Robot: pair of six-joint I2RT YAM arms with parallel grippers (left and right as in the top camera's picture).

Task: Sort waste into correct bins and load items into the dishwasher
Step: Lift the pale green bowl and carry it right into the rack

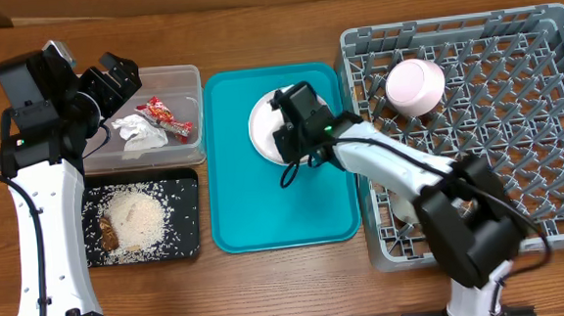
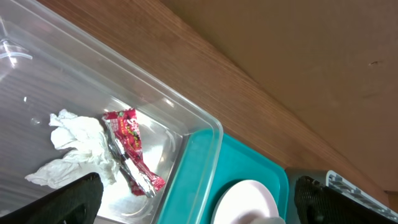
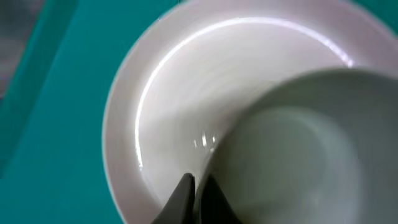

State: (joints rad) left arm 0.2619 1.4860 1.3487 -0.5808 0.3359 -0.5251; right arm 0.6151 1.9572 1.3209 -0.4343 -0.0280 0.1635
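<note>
Next, my right gripper puts the pale grey-green bowl in the rack [image 1: 421, 151] between the pale pink bowl and the small white object.
My right gripper [image 1: 295, 128] [image 3: 199, 190] is over the pale plate [image 1: 263, 130] [image 3: 180, 87] on the teal serving tray [image 1: 256, 209]. It is shut on the rim of the pale grey-green bowl [image 3: 298, 143], which is held up above the plate. My left gripper [image 1: 111, 85] [image 2: 199, 205] is open and empty above the clear tub [image 1: 184, 81] [image 2: 186, 124]. The tub holds the red-and-white wrapper [image 1: 167, 116] [image 2: 132, 146] and the white napkin [image 1: 138, 132] [image 2: 78, 146]. Rice and brown scraps [image 1: 137, 218] lie in the black tray [image 1: 187, 213]. The pink bowl [image 1: 415, 83] sits upside down in the grey rack [image 1: 515, 114].
A small white object [image 1: 401, 210], partly hidden by my right arm, sits at the rack's front left. The rack stands right of the teal tray, the two bins left of it. The plate's edge also shows in the left wrist view [image 2: 245, 199].
</note>
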